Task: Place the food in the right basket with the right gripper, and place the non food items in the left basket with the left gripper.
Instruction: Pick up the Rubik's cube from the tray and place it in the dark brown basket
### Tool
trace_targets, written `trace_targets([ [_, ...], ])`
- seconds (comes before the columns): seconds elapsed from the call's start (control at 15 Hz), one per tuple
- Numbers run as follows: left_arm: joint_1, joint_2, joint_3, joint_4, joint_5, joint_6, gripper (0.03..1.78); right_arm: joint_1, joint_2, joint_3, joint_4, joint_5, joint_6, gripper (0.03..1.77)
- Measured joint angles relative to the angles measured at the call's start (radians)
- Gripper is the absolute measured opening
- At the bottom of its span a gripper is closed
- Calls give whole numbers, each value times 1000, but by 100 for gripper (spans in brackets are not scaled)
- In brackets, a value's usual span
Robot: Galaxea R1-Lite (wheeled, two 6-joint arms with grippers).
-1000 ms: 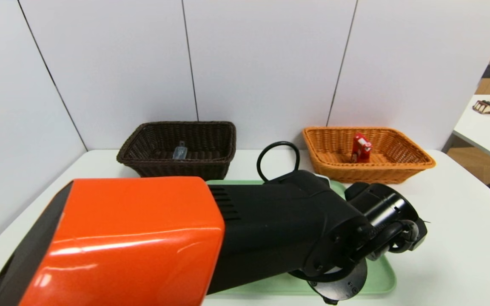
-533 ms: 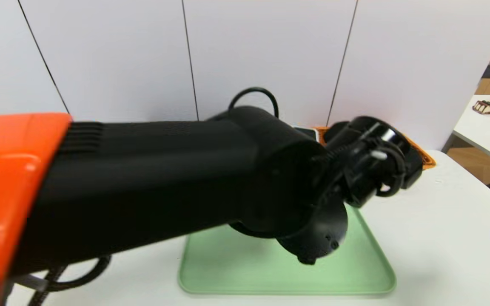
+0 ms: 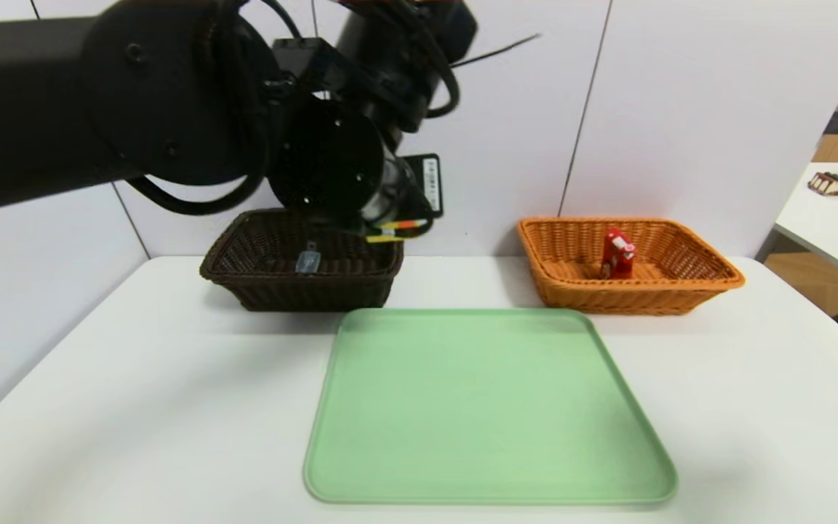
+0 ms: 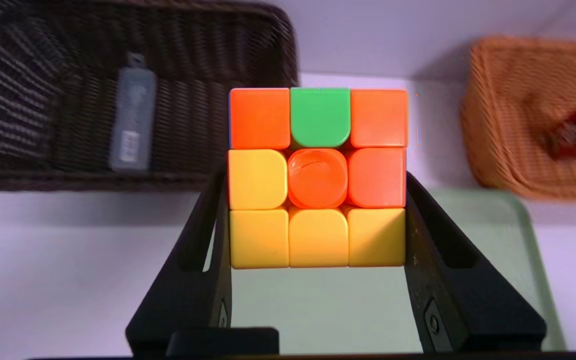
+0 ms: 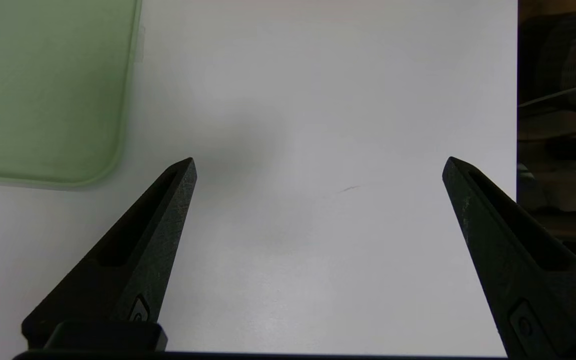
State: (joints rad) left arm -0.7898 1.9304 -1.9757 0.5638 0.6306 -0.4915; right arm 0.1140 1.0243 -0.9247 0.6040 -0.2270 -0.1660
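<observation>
The puzzle cube, now held high and still short of that basket, will drop from my left gripper into the dark brown basket [image 3: 272, 256] [image 4: 80, 105], next to the grey stick-shaped item.
My left gripper [image 4: 316, 180] is shut on a multicoloured puzzle cube [image 4: 318, 177], whose orange, yellow and green face shows between the two black fingers. In the head view the left arm is raised high, and the cube's edge [image 3: 392, 231] hangs just above the right rim of the dark brown left basket [image 3: 302, 295]. A grey stick-shaped item [image 3: 307, 260] lies in that basket. The orange right basket [image 3: 630, 300] holds a red food packet [image 3: 617, 253]. My right gripper [image 5: 318, 165] is open over bare table at the right, with nothing between its fingers.
A pale green tray [image 3: 484, 407] lies in the table's middle with nothing on it. A white wall stands right behind both baskets. Another table [image 3: 837, 218] with items is at the far right. The table's right edge [image 5: 516, 150] runs beside the right gripper.
The left arm has risen from low over the tray and swung left and back, carrying the cube to the dark basket's rim. The tray is now uncovered. The right arm stays put.
</observation>
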Motion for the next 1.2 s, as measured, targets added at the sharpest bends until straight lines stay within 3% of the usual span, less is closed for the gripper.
trace_targets([
  [0.33, 256, 63, 0, -112, -16, 140, 94, 0, -3, -6, 0, 0, 0, 170],
  [0.53, 337, 124, 0, -123, -42, 156, 94, 0, -3, -14, 0, 0, -1, 170],
  [1.2, 371, 183, 0, -125, -60, 161, 94, 2, -5, -14, 3, 1, -1, 170],
])
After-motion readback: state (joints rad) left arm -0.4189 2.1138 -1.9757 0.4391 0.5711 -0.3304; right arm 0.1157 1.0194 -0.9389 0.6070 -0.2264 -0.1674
